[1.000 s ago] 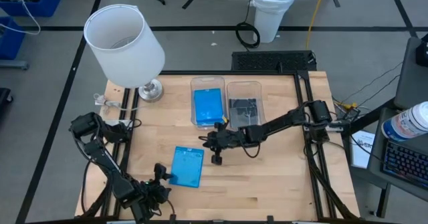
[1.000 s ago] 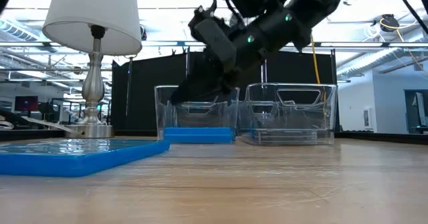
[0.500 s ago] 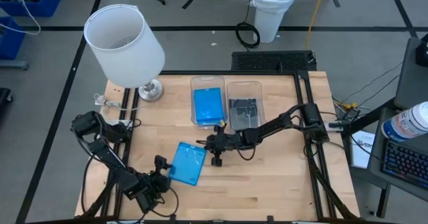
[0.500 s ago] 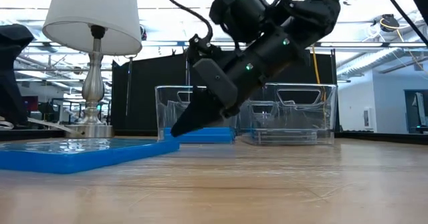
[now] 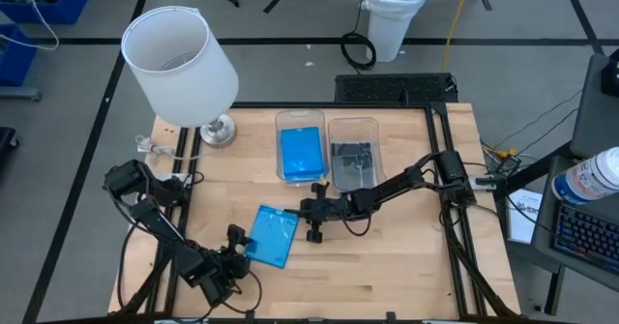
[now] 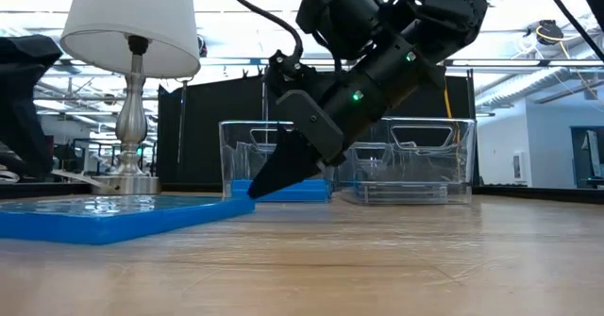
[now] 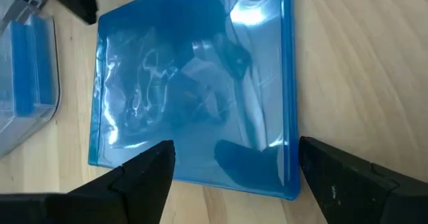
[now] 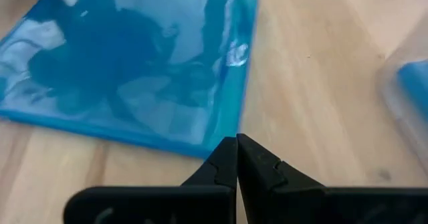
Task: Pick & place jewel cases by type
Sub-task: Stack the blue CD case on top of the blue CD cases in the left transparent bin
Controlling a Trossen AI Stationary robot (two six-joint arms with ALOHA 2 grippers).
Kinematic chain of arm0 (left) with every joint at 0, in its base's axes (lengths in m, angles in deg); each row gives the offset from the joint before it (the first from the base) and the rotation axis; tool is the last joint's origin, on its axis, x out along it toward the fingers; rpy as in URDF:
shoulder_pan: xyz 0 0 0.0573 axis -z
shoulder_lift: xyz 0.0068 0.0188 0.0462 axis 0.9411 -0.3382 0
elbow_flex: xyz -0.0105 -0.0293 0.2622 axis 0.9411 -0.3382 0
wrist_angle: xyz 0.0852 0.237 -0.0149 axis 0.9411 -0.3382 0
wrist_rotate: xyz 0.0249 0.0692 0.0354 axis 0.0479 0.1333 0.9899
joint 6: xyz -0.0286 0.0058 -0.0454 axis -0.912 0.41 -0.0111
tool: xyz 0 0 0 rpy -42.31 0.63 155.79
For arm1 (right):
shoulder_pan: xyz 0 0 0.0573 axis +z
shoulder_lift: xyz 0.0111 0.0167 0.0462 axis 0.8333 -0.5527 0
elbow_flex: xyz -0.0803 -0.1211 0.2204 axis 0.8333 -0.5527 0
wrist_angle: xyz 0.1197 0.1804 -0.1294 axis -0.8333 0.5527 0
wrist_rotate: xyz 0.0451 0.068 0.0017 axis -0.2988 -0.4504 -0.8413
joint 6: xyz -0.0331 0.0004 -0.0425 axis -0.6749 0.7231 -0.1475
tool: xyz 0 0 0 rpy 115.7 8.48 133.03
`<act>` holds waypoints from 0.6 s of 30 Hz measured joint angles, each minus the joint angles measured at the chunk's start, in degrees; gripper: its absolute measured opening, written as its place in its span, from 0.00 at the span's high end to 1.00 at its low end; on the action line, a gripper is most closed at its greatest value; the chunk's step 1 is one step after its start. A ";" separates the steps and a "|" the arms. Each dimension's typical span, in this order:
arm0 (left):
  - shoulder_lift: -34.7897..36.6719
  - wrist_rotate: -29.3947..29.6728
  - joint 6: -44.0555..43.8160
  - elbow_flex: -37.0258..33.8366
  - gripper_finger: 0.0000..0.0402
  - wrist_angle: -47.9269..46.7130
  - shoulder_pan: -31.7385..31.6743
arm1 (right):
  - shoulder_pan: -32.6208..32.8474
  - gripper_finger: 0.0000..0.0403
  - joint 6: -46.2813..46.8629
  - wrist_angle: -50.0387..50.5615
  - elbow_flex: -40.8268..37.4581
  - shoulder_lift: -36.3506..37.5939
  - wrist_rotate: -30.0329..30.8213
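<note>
The blue jewel case lies flat with the left gripper's fingers spread around the case's corner, so the robot should pinch its thin near edge (image 7: 289, 110) before lifting it.
A bright blue jewel case (image 5: 272, 237) lies flat and askew on the wooden table, left of centre. My left gripper (image 5: 239, 249) is open at the case's near left edge, and its two fingers straddle that edge in the left wrist view (image 7: 235, 146). My right gripper (image 5: 289, 211) is shut and slants down to the case's far right edge. Two clear bins stand at the far middle. The left bin (image 5: 301, 121) holds blue cases (image 5: 301, 152). The right bin (image 5: 352, 127) holds dark cases (image 5: 352, 160). My left gripper has one finger (image 7: 144, 174) over the case's edge and the other (image 7: 334, 174) just outside its corner; I cannot tell whether either touches it. My right gripper meets the case's far right edge (image 8: 224, 142) with its shut fingertips, slanting down from the table's right. The case lies flat on the table.
A table lamp (image 5: 180, 65) with a white shade stands at the far left corner, its base (image 5: 218, 131) on the table. Bare wood lies to the near right (image 5: 406, 266). A dark frame runs along the table's edges.
My right gripper has come down onto the blue case's far right edge. My left gripper has moved up to the case's near left edge. The case has turned a little on the table and now lies askew.
</note>
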 joint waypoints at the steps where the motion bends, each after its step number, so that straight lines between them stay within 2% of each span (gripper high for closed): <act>1: 0.00 -0.10 0.07 0.00 0.20 0.12 -0.30 | -0.15 1.00 0.03 0.33 0.00 -0.02 -0.97; 4: 0.02 -1.32 0.54 0.02 0.20 0.66 -1.26 | -0.45 1.00 0.03 -0.95 0.03 -1.06 -4.55; 11: 0.06 -2.74 2.08 0.04 0.20 3.81 -2.96 | -0.94 1.00 2.78 -14.94 0.15 -6.90 -17.46; 14: -0.02 -2.56 2.49 0.02 0.20 3.86 -3.10 | -0.30 1.00 3.65 -17.05 0.09 -7.59 -20.61; 18: -0.07 -2.36 1.84 -0.02 0.20 3.82 -3.19 | -0.02 1.00 3.56 -16.23 -0.05 -7.72 -20.58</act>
